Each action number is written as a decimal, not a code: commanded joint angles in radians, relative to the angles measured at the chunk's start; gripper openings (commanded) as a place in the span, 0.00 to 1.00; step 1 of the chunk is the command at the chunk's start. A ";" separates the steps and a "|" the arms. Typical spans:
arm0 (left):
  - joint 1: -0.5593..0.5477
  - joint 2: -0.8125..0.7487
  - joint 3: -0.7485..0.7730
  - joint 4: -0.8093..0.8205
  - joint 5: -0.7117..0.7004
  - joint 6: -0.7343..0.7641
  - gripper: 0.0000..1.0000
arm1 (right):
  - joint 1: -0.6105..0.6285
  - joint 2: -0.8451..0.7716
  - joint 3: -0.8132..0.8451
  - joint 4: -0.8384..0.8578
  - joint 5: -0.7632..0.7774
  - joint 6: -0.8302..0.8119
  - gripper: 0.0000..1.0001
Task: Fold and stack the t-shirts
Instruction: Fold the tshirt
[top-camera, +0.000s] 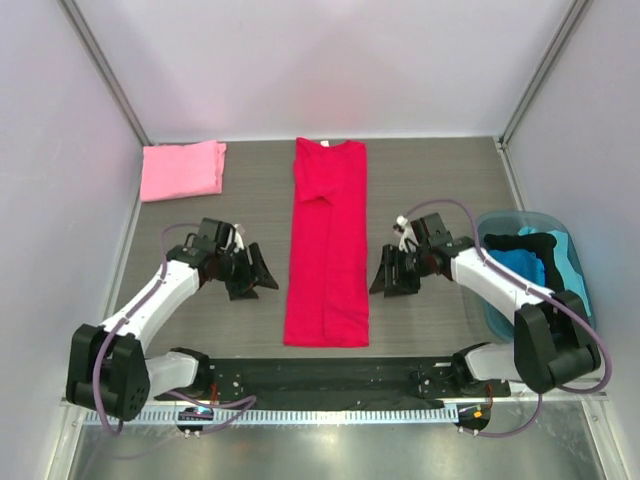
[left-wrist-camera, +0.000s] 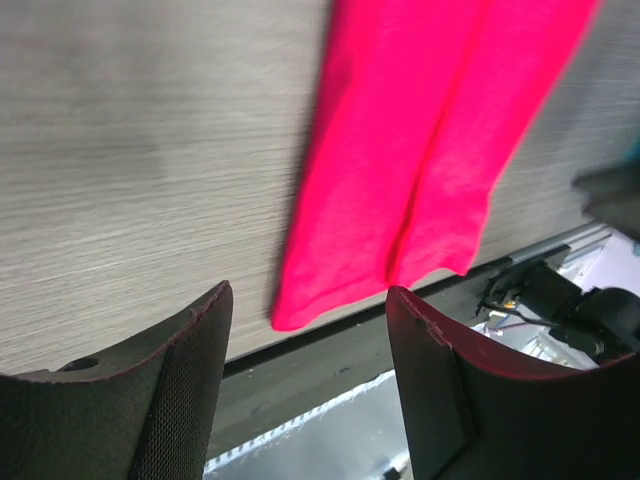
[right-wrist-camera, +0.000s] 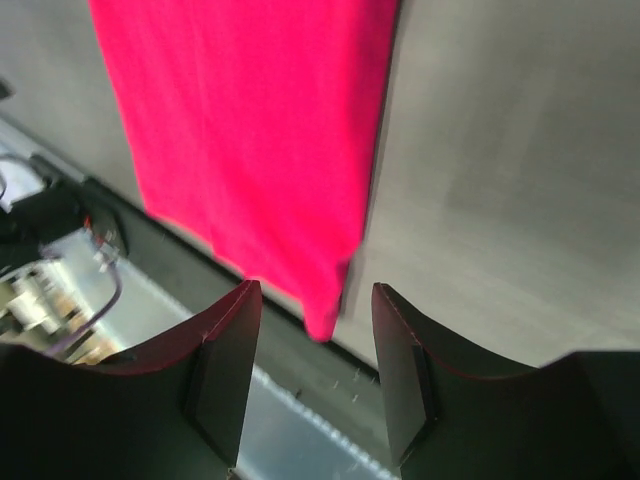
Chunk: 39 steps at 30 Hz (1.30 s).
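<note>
Next, I close my right gripper on the near hem corner (top-camera: 366, 343) (right-wrist-camera: 321, 328) of the crimson-red t-shirt, on the t-shirt's side toward the blue bin.
The crimson-red t-shirt (top-camera: 329, 245) lies folded into a long narrow strip down the middle of the table, collar at the far end. It also shows in the left wrist view (left-wrist-camera: 420, 150) and the right wrist view (right-wrist-camera: 250, 130). The light pink t-shirt (top-camera: 181, 169) lies folded at the far left. My left gripper (top-camera: 262, 272) is open and empty, just left of the strip's lower half. My right gripper (top-camera: 385, 273) is open and empty, just right of the strip. Neither touches the cloth.
A blue bin (top-camera: 560, 262) with blue and black cloth stands at the right edge. A black rail (top-camera: 320, 375) runs along the near table edge. Grey walls close the left, right and far sides.
</note>
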 joint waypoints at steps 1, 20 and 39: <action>0.003 0.019 -0.075 0.123 0.016 -0.081 0.63 | 0.010 -0.092 -0.096 0.062 -0.175 0.119 0.54; -0.174 0.105 -0.268 0.244 0.084 -0.131 0.49 | 0.176 0.008 -0.298 0.205 -0.104 0.291 0.54; -0.266 0.180 -0.254 0.286 0.121 -0.135 0.20 | 0.240 -0.005 -0.320 0.214 -0.073 0.297 0.21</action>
